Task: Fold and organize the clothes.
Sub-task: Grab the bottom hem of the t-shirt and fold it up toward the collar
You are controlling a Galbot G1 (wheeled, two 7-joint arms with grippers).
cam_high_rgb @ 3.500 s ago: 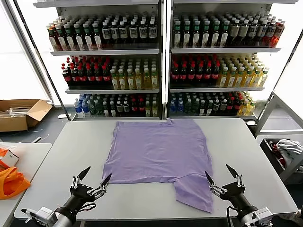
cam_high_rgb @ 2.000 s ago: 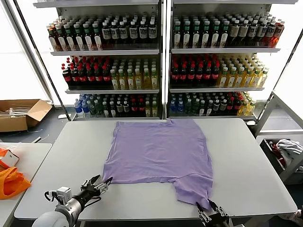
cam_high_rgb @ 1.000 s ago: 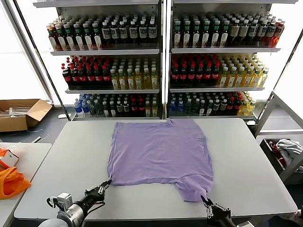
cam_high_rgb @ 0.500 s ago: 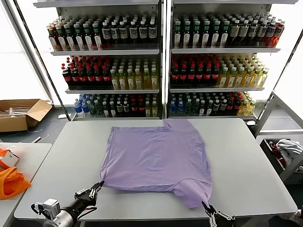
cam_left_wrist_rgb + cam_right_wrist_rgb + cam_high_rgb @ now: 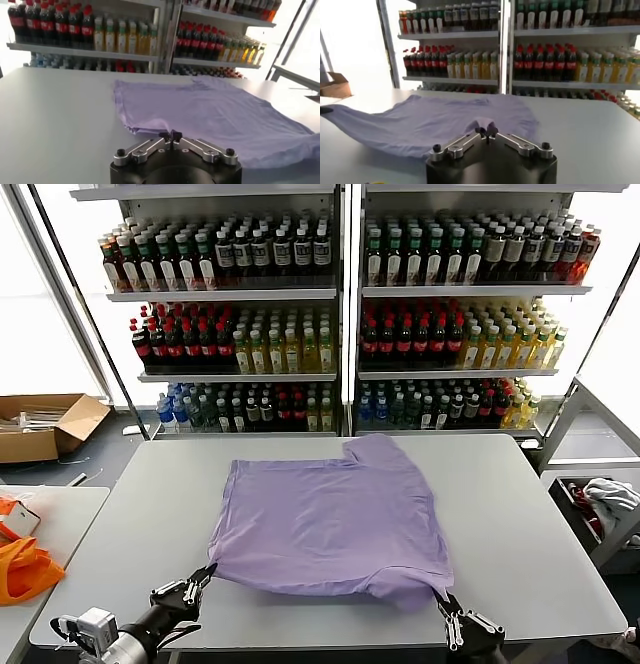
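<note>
I will let go of the shirt's near corner with my right gripper on top of the shirt, along its side edge (image 5: 416,504) (image 5: 522,117) facing the bin.
The lavender T-shirt (image 5: 330,519) lies plain side up in the middle of the grey table (image 5: 520,514). Its near edge is raised off the table and a fold bulges at its far edge. My left gripper (image 5: 205,573) is shut on the shirt's near left corner. My right gripper (image 5: 443,604) is shut on the near right corner. In the left wrist view the closed tips (image 5: 171,135) pinch the shirt's edge (image 5: 210,107). In the right wrist view the closed tips (image 5: 486,132) hold a small peak of the fabric (image 5: 435,120).
Shelves of bottles (image 5: 340,314) stand behind the table. A cardboard box (image 5: 45,424) sits on the floor at the far left. An orange bag (image 5: 25,569) lies on a side table at the left. A white-grey cloth bundle (image 5: 610,494) lies in a bin at the right.
Both grippers went from open beside the shirt to shut on its near corners. The shirt has since slid toward the near edge, its near edge has lifted, and its far edge has bunched.
</note>
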